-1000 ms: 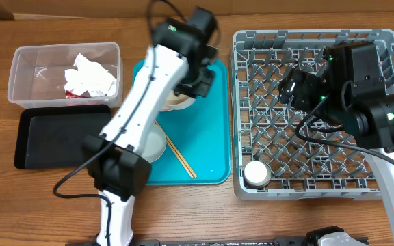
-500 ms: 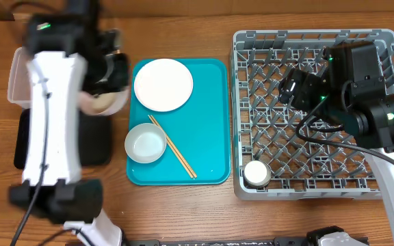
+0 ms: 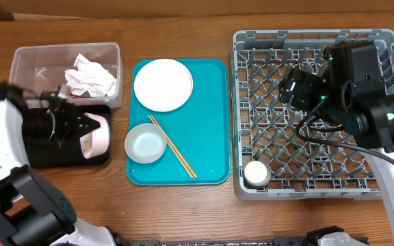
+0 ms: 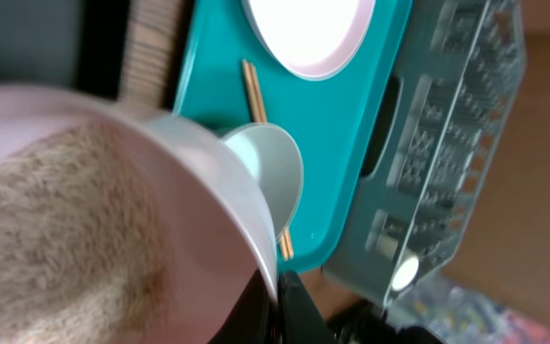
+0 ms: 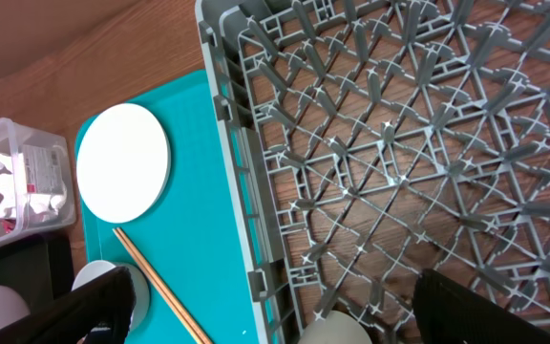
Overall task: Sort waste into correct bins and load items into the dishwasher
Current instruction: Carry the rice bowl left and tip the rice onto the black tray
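I should set the pale bowl down with my left gripper on the teal tray [image 3: 189, 121] [image 4: 330, 122] between the chopsticks and the grey dish rack.
My left gripper [image 3: 76, 127] is shut on the rim of a pale bowl [image 3: 96, 136] and holds it tipped on its side over the black tray [image 3: 43, 156]. In the left wrist view the jaws [image 4: 281, 298] pinch the bowl's wall [image 4: 208, 177], with rice-like scraps [image 4: 55, 239] inside. The clear tub [image 3: 22, 65] holds a crumpled napkin [image 3: 89, 74] and a red-and-white wrapper [image 3: 69, 92]. The white plate [image 3: 163, 84], a small bowl [image 3: 146, 143] and chopsticks [image 3: 174, 147] lie on the teal tray [image 3: 207, 130]. My right gripper [image 3: 297, 86] is open and empty over the grey dish rack [image 3: 313, 184], which holds a white cup [image 3: 257, 173].
The right wrist view shows the rack's pegs [image 5: 399, 143], the plate [image 5: 122, 162], chopsticks [image 5: 160, 287] and the tub [image 5: 17, 182]. Bare wooden table [image 3: 183, 205] lies in front of the tray and rack.
My left arm has swung left from the teal tray with the pale bowl and now holds it tipped over the black tray. The right arm has not moved.
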### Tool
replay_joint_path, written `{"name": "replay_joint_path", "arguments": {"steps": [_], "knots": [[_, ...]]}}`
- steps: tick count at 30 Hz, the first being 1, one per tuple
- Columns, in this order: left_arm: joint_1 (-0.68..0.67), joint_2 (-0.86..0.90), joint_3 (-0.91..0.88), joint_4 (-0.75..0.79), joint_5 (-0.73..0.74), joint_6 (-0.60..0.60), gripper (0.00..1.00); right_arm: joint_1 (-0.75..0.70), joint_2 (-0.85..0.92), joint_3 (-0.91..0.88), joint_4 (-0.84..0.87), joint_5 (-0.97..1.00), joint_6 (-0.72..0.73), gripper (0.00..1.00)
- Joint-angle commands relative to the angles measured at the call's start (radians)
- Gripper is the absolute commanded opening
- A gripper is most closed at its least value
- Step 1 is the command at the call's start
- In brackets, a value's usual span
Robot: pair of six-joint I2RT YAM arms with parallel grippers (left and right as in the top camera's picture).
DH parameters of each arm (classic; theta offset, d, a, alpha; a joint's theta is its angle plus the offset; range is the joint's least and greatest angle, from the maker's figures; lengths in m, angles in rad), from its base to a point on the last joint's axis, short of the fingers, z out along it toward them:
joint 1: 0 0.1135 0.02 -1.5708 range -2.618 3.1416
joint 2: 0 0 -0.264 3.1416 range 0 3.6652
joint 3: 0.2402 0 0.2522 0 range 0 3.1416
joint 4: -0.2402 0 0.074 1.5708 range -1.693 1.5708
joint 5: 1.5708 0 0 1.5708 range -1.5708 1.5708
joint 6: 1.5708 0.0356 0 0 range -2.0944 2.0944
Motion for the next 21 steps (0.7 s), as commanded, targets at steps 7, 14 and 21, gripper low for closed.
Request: {"name": "replay_joint_path", "arguments": {"steps": [7,14,21], "knots": [[0.222,-0.02,-0.214,0.319,0.448,-0.106,0.04,0.0,-0.003,0.021,0.005,0.002,-0.008,0.95],[0.243,-0.02,-0.214,0.36,0.618,-0.233,0.04,0.0,-0.003,0.021,0.004,0.002,-0.008,0.95],[0.257,-0.02,-0.214,0.404,0.791,-0.329,0.04,0.0,-0.003,0.021,0.001,0.002,-0.008,0.95]]}}
